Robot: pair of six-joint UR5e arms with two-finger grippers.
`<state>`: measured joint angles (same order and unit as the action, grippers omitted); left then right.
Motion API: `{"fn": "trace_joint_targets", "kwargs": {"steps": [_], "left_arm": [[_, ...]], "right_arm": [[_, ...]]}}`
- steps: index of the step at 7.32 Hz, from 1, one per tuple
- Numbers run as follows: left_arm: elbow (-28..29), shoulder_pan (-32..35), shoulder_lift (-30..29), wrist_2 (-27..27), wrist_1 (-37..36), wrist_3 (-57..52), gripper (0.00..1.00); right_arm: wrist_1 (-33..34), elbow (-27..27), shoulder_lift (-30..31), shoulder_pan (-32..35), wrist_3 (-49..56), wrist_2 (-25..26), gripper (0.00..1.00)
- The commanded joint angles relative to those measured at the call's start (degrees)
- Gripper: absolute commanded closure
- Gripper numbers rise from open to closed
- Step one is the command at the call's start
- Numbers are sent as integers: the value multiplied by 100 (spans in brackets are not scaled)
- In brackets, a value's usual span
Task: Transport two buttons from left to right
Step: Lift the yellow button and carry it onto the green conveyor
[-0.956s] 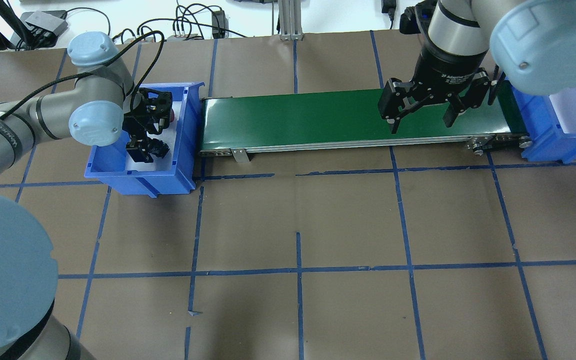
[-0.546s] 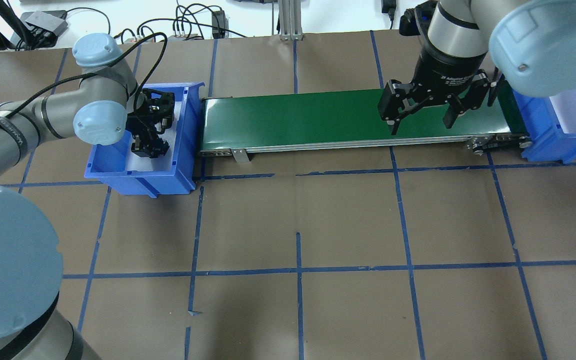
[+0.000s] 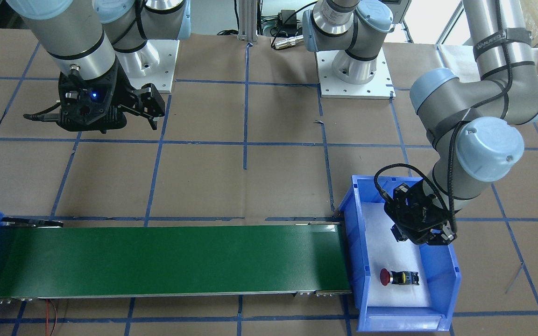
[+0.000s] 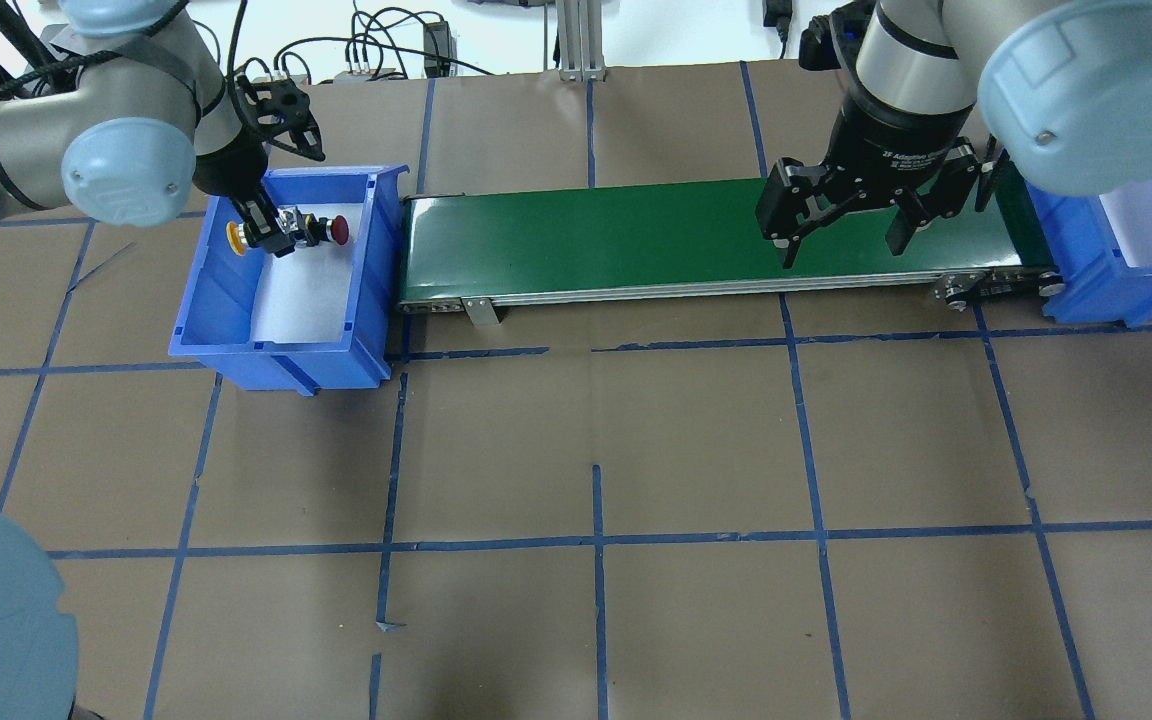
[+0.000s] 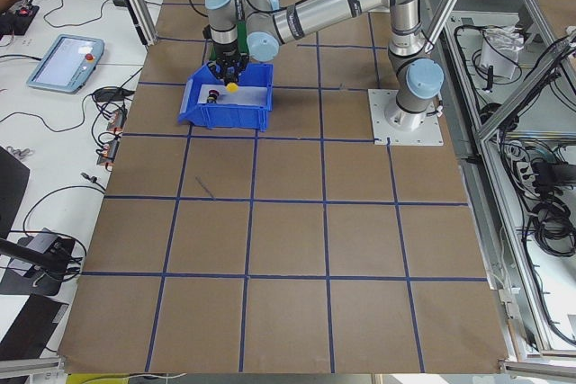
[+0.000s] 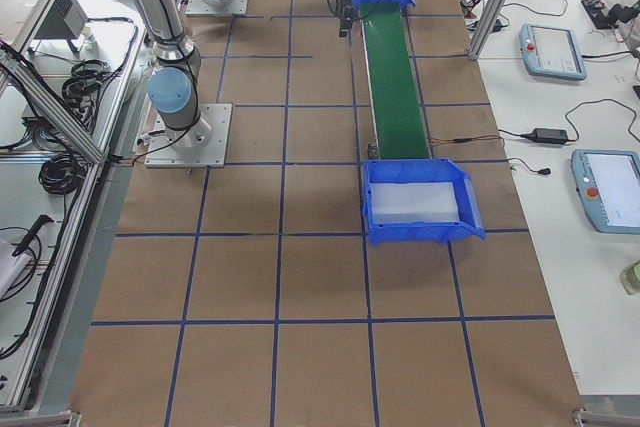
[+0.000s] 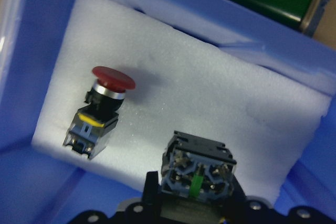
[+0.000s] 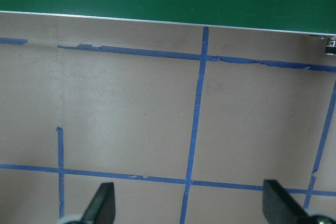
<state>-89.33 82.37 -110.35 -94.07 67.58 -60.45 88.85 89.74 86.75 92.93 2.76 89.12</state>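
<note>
I need to release the yellow-capped button with my left gripper on the green conveyor belt's end [image 3: 308,262] beside the red-capped button's bin.
My left gripper [image 4: 271,232] is shut on the yellow-capped button [image 4: 236,236] and holds it above the far part of the left blue bin [image 4: 236,348]. In the left wrist view the held button's grey contact base [image 7: 197,167] sits between my fingers. The red-capped button [image 4: 338,230] lies on its side on the bin's white foam, to the right of the gripper. It also shows in the left wrist view [image 7: 102,109] and in the front view [image 3: 397,277]. My right gripper [image 4: 841,245] is open and empty above the table just in front of the right part of the belt, its fingers [image 8: 102,203] wide apart.
A green conveyor belt [image 4: 636,235] runs from the left bin to a second blue bin [image 4: 1126,270] at the right end. Brown paper with blue tape lines covers the table. Cables lie along the far edge.
My left gripper has risen from low in the bin towards its far side with the yellow button in it, which uncovers the red button. The right arm has not moved.
</note>
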Motion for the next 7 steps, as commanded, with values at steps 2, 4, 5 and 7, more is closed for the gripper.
{"fn": "trace_joint_targets", "kwargs": {"steps": [2, 4, 5, 7], "left_arm": [[188, 943, 49, -23, 2, 4019, 84], [232, 1613, -275, 11, -243, 6464, 84], [328, 1773, -642, 11, -515, 7128, 84], [565, 1914, -1145, 20, -684, 7494, 83]], "right_arm": [[1, 0, 0, -3, -3, 0, 0], [9, 0, -9, -3, -3, 0, 0], [1, 0, -9, -20, 5, 0, 0], [1, 0, -9, -20, 5, 0, 0]]}}
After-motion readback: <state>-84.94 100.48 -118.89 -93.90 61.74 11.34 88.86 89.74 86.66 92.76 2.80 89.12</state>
